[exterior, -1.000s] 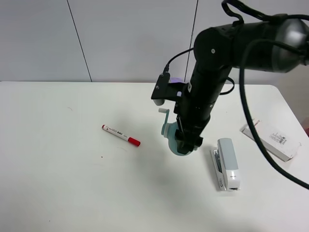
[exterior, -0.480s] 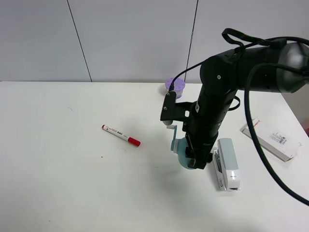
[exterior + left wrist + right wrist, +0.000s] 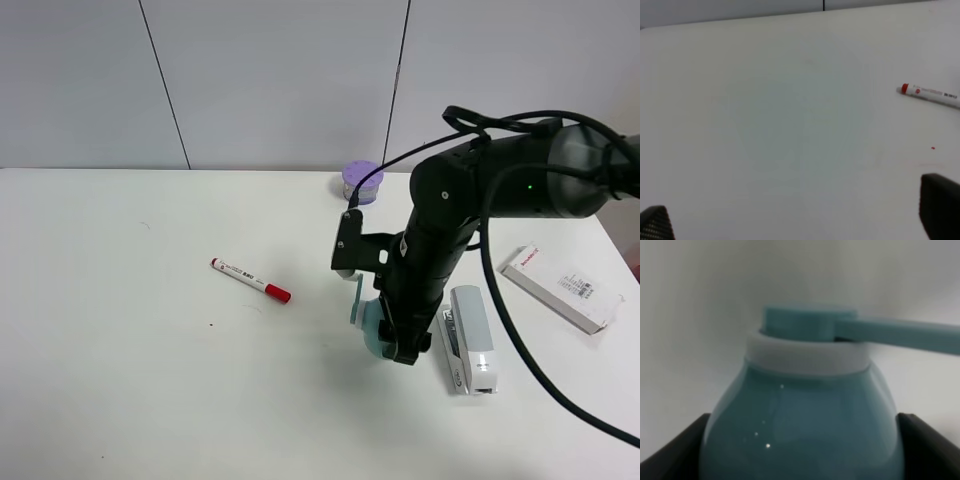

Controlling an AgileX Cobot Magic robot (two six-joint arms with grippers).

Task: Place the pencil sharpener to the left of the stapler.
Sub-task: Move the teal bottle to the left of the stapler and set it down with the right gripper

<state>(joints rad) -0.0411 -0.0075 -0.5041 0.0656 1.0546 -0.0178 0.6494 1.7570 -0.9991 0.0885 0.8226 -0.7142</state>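
Observation:
Next, I release the teal pencil sharpener on the table (image 3: 392,341) with my right gripper, close beside the stapler, on the marker's side.
The teal pencil sharpener (image 3: 370,322) is down at the table just left of the grey and white stapler (image 3: 471,338), mostly hidden by the arm. My right gripper (image 3: 393,330) is shut on it. In the right wrist view the sharpener (image 3: 802,425) fills the frame between the dark fingers (image 3: 672,452), its white ring and teal crank showing. My left gripper (image 3: 800,215) stands open over bare table, only its fingertips (image 3: 940,205) showing. The left arm is out of the exterior view.
A red-capped marker (image 3: 250,280) lies left of centre, also in the left wrist view as the marker (image 3: 930,93). A small purple lidded container (image 3: 360,180) stands at the back. A flat white box with red print (image 3: 558,287) lies at the right.
My right gripper has carried the sharpener down and to the right, from above the table to a spot close beside the stapler's left side.

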